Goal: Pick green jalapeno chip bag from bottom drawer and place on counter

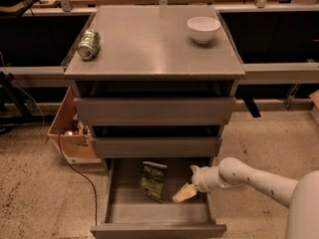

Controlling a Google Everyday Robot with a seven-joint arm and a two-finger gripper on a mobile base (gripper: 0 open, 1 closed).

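Note:
The robot's gripper should next move to the green jalapeno chip bag and close on its end (155,191) nearest the front of the drawer.
The green jalapeno chip bag (153,180) lies flat on the floor of the open bottom drawer (157,210), near its back and left of centre. My gripper (184,193) reaches in from the right on a white arm and hangs over the drawer's right half, just right of the bag and apart from it. The counter (149,44) is the grey top slab of the cabinet above.
A dented green soda can (88,44) lies on the counter's left edge and a white bowl (203,29) stands at its back right. Two closed drawer fronts (154,111) sit above the open drawer. A cardboard box (67,133) and a cable lie left of the cabinet.

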